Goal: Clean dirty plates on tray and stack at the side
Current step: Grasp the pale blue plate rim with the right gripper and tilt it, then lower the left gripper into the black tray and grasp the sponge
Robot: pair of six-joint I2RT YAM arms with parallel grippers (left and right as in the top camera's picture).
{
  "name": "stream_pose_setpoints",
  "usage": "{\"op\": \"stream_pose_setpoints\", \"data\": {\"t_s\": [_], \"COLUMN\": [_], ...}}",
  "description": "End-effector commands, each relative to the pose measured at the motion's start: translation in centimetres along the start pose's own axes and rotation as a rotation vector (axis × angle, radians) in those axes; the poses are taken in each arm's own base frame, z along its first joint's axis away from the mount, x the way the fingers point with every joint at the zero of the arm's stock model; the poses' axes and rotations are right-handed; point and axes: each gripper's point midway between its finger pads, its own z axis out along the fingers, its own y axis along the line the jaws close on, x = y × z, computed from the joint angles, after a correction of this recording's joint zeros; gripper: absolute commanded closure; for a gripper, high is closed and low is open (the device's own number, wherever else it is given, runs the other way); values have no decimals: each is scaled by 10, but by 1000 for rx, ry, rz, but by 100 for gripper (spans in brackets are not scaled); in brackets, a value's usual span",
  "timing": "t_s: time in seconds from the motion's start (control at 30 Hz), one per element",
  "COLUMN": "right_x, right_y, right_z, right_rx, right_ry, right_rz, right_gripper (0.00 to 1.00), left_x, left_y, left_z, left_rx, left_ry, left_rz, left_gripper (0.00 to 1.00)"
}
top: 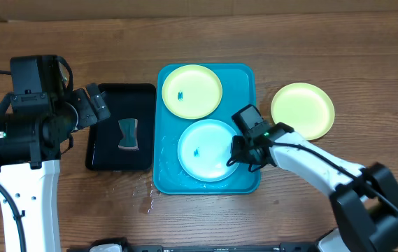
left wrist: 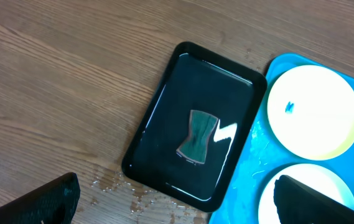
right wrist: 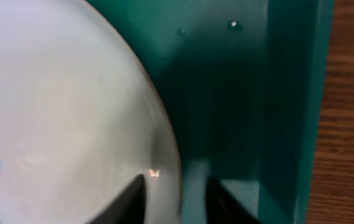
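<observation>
I should move my left gripper to the dark sponge's narrow middle (top: 128,134) (left wrist: 198,137) in the black tray next and close it there, because the plates need wiping.
The bright blue tray (top: 244,77) (left wrist: 264,155) (right wrist: 239,93) holds two plates. A pale yellow-green one (top: 192,91) (left wrist: 313,112) lies at the far end with a blue smudge. A light cyan one (top: 205,150) (left wrist: 307,173) (right wrist: 58,93), also smudged, lies at the near end. A clean-looking yellow-green plate (top: 302,110) rests on the table right of the tray. My right gripper (top: 235,157) (right wrist: 177,179) sits at the cyan plate's right rim, one finger over the plate and the other outside it, still closing on the rim. My left gripper (top: 101,105) (left wrist: 180,205) hangs wide open and empty by the black tray.
A black tray (top: 118,89) (left wrist: 164,124), wet inside, stands left of the blue one with a dark sponge (top: 127,135) (left wrist: 196,137) in its middle. Water drops (top: 146,196) (left wrist: 111,183) lie on the wooden table near its front corner.
</observation>
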Motion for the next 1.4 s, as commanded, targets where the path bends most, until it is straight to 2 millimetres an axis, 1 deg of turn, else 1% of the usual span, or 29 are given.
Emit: {"op": "stream_pose_setpoints", "data": {"t_s": [0.0, 0.13, 0.27, 0.57, 0.6, 0.7, 0.77, 0.8, 0.87, 0.9, 0.97, 1.07, 1.17, 1.23, 1.27, 1.3, 1.37], "right_x": [-5, -5, -5, -6, -7, -7, -7, -7, -7, -7, -7, -7, -8, -8, -8, -8, -8], "right_y": [7, 11, 12, 12, 12, 12, 12, 12, 12, 12, 12, 12, 12, 13, 13, 13, 13], "right_z": [0, -3, -4, -4, -4, -4, -4, -4, -4, -4, -4, -4, -4, -4, -4, -4, -4], "right_rx": [-21, -41, -47, -45, -45, -45, -43, -43, -44, -44, -45, -45, -47, -47, -47, -47, -47], "right_ry": [2, 6, 8, -1, -2, -3, -4, -4, -4, -4, -6, -6, -7, -8, -8, -8, -8], "right_rz": [4, 9, 8, 7, 7, 7, 7, 7, 7, 7, 7, 7, 7, 7, 7, 7, 7], "right_gripper": [82, 82, 89, 89, 89, 92, 92, 92, 92, 92, 92, 93, 93, 93, 93, 93, 93], "left_x": [-4, -4, -4, -4, -6, -39, -54, -57, -55, -52, -40, -18, 9, 25, 32, 38, 50], "left_y": [-4, -4, -4, -4, -5, -18, -25, -26, -32, -37, -49, -54, -52, -48, -46, -46, -45], "left_z": [-4, -4, -4, -4, -4, -7, -10, -11, -10, -10, -11, 0, 30, 56, 70, 84, 106], "left_rx": [17, 17, 17, 17, 21, 80, 114, 118, 152, 184, 256, 272, 212, 159, 133, 117, 96], "left_ry": [-14, -14, -14, -14, -26, -154, -213, -224, -211, -195, -136, -34, 76, 142, 171, 201, 263], "left_rz": [-15, -15, -15, -15, -19, -38, -44, -45, -54, -55, -42, -29, -3, 12, 18, 21, 24], "left_gripper": [0, 0, 0, 0, 0, 0, 0, 0, 0, 0, 0, 0, 1, 4, 4, 2, 0]}}
